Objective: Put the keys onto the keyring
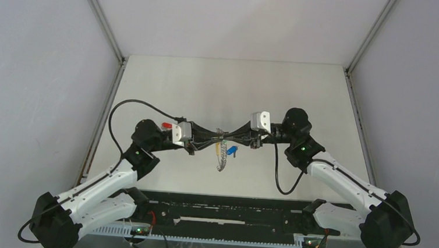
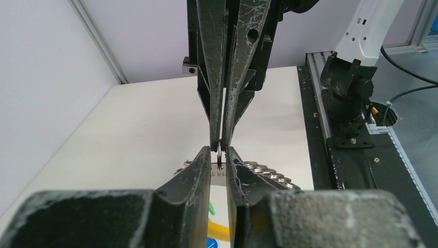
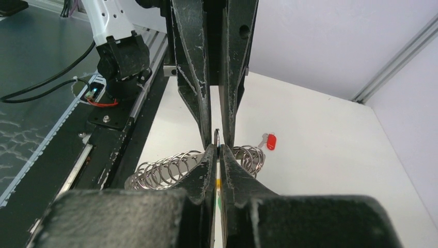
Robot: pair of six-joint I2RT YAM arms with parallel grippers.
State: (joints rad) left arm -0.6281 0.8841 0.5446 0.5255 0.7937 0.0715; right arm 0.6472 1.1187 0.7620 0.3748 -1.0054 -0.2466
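The thin ring is in my right gripper and the blue key lies apart, so next I close my left gripper on the ring point(image 2: 219, 156) before my right gripper opens.
The keyring point(image 1: 221, 138) is held in the air between both grippers. My left gripper point(image 1: 204, 141) and right gripper point(image 1: 243, 142) meet tip to tip, the right shut on the thin ring, the left slightly open. In the left wrist view the ring point(image 2: 220, 154) stands edge-on between my left gripper point(image 2: 219, 150) and the right one above it. In the right wrist view the ring point(image 3: 216, 136) sits just past my right gripper point(image 3: 217, 148). The wire coil and yellow tab point(image 1: 218, 149) hang below, and the blue key point(image 1: 231, 151) lies on the table. The red key point(image 1: 167, 125) lies on the table point(image 3: 270, 141).
White table point(image 1: 301, 94) with grey walls on three sides. A black rail point(image 1: 222, 217) with the arm bases runs along the near edge. The wire coil point(image 3: 165, 173) spreads beside my right fingers. The right arm base point(image 2: 351, 93) stands at the table's edge.
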